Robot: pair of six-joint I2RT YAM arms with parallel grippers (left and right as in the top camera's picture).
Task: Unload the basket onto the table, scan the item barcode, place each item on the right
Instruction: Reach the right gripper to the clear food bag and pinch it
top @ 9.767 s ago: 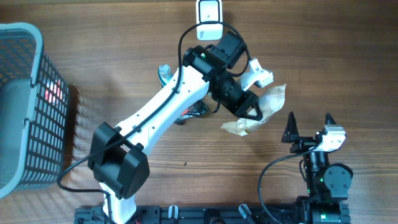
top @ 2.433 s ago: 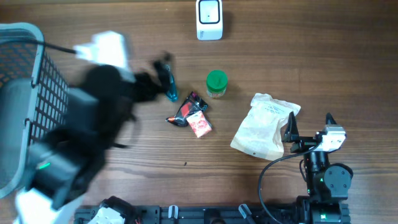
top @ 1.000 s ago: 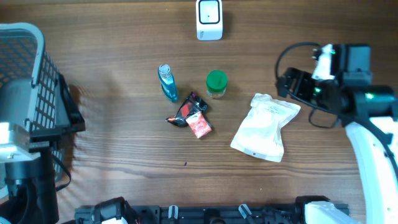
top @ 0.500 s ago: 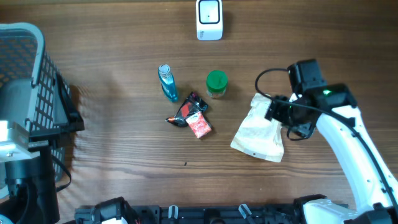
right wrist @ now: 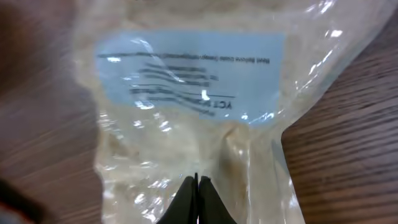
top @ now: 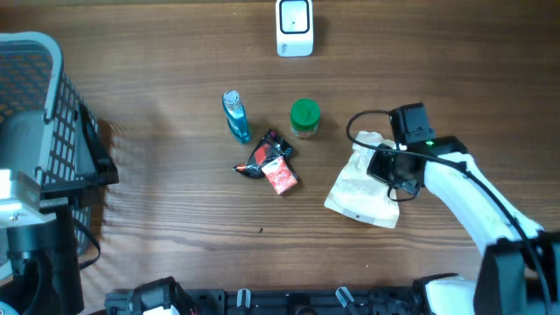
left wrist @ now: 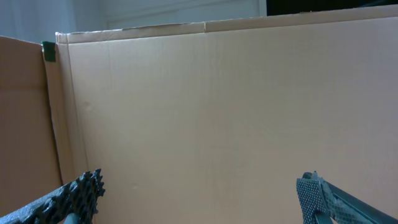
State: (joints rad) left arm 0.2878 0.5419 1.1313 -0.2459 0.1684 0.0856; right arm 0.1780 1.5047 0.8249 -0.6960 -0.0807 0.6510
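Observation:
I will back my right gripper off, open it, come in low and grab the bag's side edge (top: pixel 396 206), because the bag lies flat under that gripper's closed fingers.
The item, a clear plastic bag (top: pixel 360 191) of pale contents with a light blue printed label (right wrist: pixel 193 74), lies flat on the wooden table right of centre. My right gripper (top: pixel 386 166) rests on the bag's upper part. In the right wrist view its black fingertips (right wrist: pixel 197 182) are pressed together with nothing between them, over the film just below the label. The white scanner (top: pixel 295 26) stands at the table's far edge. My left gripper (left wrist: pixel 199 199) is open wide with nothing between its fingers, facing a cardboard wall (left wrist: pixel 217 106).
A small blue bottle (top: pixel 234 115), a green-lidded jar (top: pixel 304 117) and a red-and-black packet (top: pixel 271 164) lie left of the bag. A grey mesh basket (top: pixel 39 96) fills the far left, with the left arm (top: pixel 35 236) parked in front of it.
My right arm swung from the back right down onto the bag, its jaws already shut. The left arm rose and moved sideways, and its jaws opened.

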